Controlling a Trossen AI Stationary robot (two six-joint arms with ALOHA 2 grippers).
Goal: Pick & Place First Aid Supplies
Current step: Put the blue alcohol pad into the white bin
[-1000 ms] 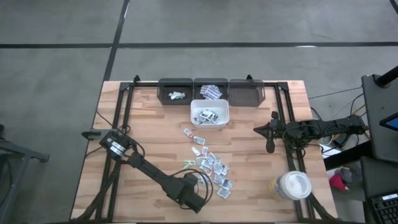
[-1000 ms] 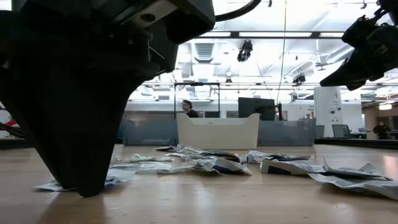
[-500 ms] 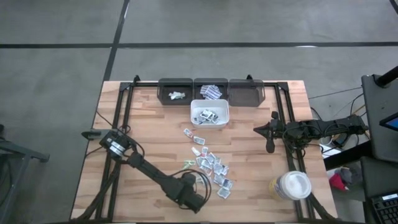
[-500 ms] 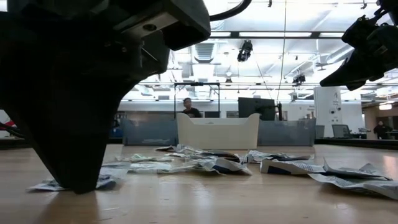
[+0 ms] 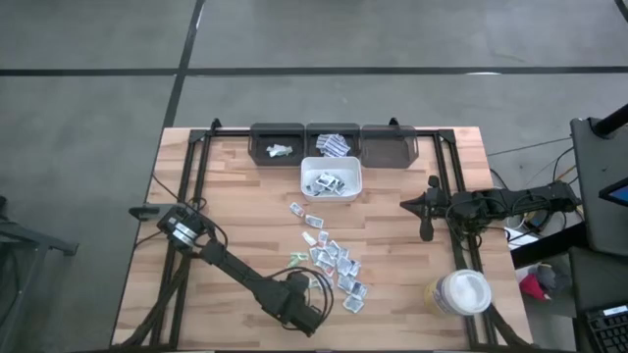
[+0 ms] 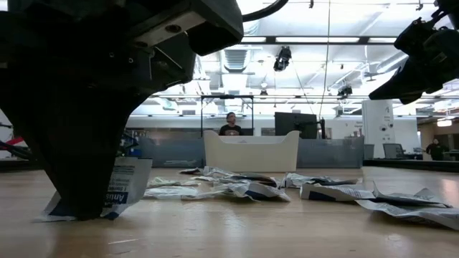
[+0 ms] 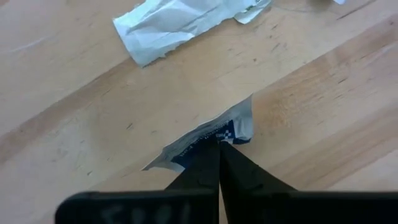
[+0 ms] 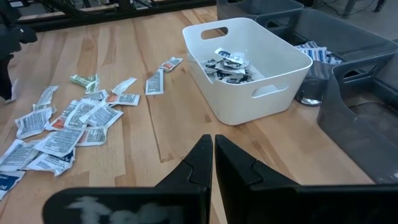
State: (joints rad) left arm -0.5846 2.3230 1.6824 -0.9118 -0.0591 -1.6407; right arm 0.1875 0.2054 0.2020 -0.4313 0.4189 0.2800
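Sachet leans bent on my shut left fingers; next I lift clear with them still shut so it lies flat, then open and pinch at the sachet's printed side (image 7: 225, 132).
The first aid supplies are small white sachets with blue-grey print, scattered over the table's middle (image 5: 331, 259) and seen as a strip in the low view (image 6: 237, 188). One white-and-blue sachet (image 7: 211, 132) lies apart near the table's front edge. My left gripper (image 7: 219, 144) points straight down and is shut against it (image 5: 310, 315), without holding it. More sachets lie in the white bin (image 5: 331, 179). My right gripper (image 8: 213, 148) hangs shut and empty at the table's right side (image 5: 420, 207). The sachet leans on my left gripper's two shut fingertips, which come from above and point down. They meet on the sachet's printed face near one long edge (image 7: 225, 134). The sachet stands tilted beside the finger (image 6: 128, 185), its lower edge (image 6: 107, 214) on the table.
Three dark bins (image 5: 332, 143) line the far edge, two with sachets in them. A white round lidded tub (image 5: 459, 292) stands at the near right. A crumpled greenish-white sachet (image 7: 180, 22) lies close to the left gripper. Bare wood lies left of the sachets.
My left gripper has sunk onto the table and shut without catching the lone sachet. The sachet, flat on the wood before, has tipped up on one edge beside the fingers.
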